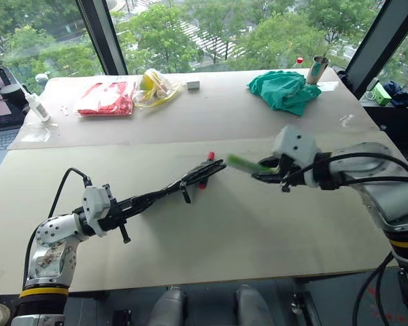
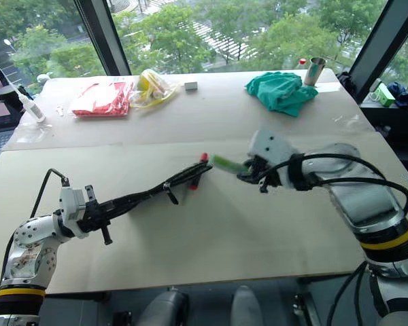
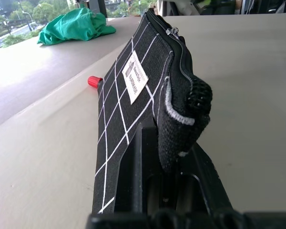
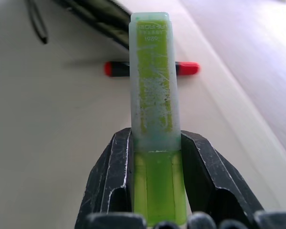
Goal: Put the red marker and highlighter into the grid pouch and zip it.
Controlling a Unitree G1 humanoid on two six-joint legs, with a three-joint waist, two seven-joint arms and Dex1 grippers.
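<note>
Next, I let go of the highlighter, now a short gap from the pouch, with my right gripper inside the far end of the grid pouch point(image 1: 198, 173) point(image 4: 108, 18), just by the red marker.
My left gripper point(image 1: 126, 207) is shut on one end of the grid pouch point(image 1: 173, 189), a black fabric case with white grid lines and a white label point(image 3: 135, 77), and holds it raised off the table, its far end toward the right gripper. My right gripper point(image 1: 266, 170) is shut on the light-green highlighter point(image 1: 242, 164), whose pale cap point(image 4: 152, 76) points at the pouch's far end, a short gap away. The red marker point(image 1: 206, 170) lies flat on the table under and beside that end of the pouch, partly hidden by it; its red ends show point(image 4: 188, 68).
On the far half of the table lie a red plastic packet point(image 1: 106, 98), a clear bag with yellow contents point(image 1: 154, 87), a small white block point(image 1: 193, 85), a green cloth point(image 1: 283, 90) and a metal cup point(image 1: 318, 68). A white bottle point(image 1: 35, 105) stands at the left edge.
</note>
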